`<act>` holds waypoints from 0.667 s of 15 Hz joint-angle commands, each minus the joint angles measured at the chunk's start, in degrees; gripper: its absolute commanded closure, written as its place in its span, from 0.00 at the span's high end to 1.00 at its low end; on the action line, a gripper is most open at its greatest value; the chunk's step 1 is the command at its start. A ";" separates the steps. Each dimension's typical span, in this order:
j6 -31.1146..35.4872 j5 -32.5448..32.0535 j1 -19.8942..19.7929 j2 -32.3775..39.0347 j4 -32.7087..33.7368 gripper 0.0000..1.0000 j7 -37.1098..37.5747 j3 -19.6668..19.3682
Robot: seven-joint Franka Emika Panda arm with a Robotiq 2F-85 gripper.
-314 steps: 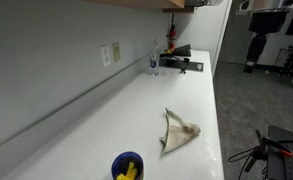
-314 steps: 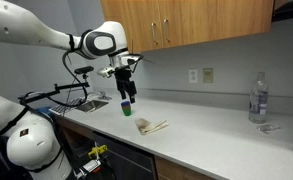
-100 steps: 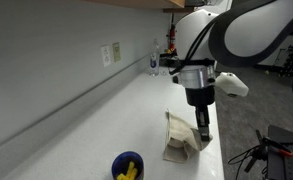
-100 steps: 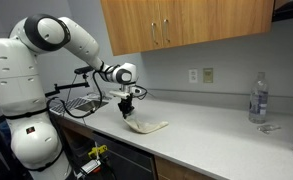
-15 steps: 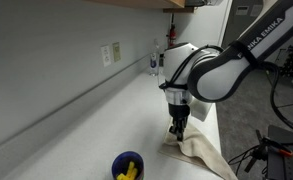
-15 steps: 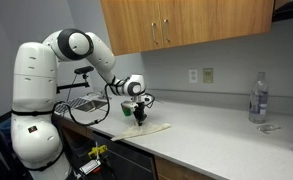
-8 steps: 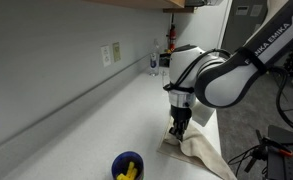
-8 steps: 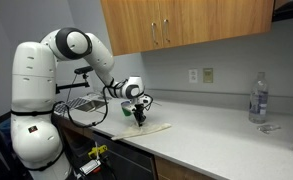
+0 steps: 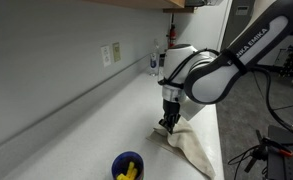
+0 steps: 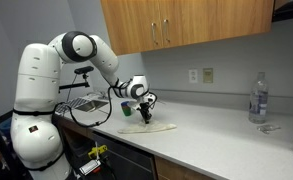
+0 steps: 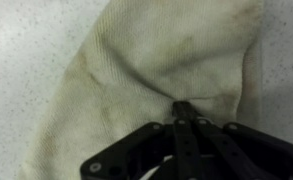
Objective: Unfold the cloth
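The gripper pinches the cloth's upper layer inside the cloth's edge, above another layer, so it should open, rise and grab the cloth by its corner (image 9: 155, 137) near the wall.
A cream, stained cloth (image 9: 193, 147) lies on the white countertop near its front edge; it shows as a flat patch (image 10: 149, 127) under the arm in both exterior views. My gripper (image 9: 167, 124) points down at the cloth's edge nearest the wall, its fingers shut together on a pinch of fabric. In the wrist view the cloth (image 11: 116, 75) fills most of the picture, with folds running toward the black fingertips (image 11: 183, 107), which are pressed together on the fabric.
A blue bowl with yellow contents (image 9: 127, 166) sits on the counter close to the cloth. A clear bottle (image 10: 257, 98) stands at the far end, with dark items (image 9: 176, 60) nearby. The counter's front edge (image 9: 219, 130) runs beside the cloth. Wall outlets (image 9: 110, 54) sit above.
The gripper has come down and across to the cloth and closed on it; the cloth lies more spread out along the counter.
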 commanded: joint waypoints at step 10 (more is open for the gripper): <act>-5.49 -0.15 0.74 3.78 8.36 0.00 -1.09 -2.53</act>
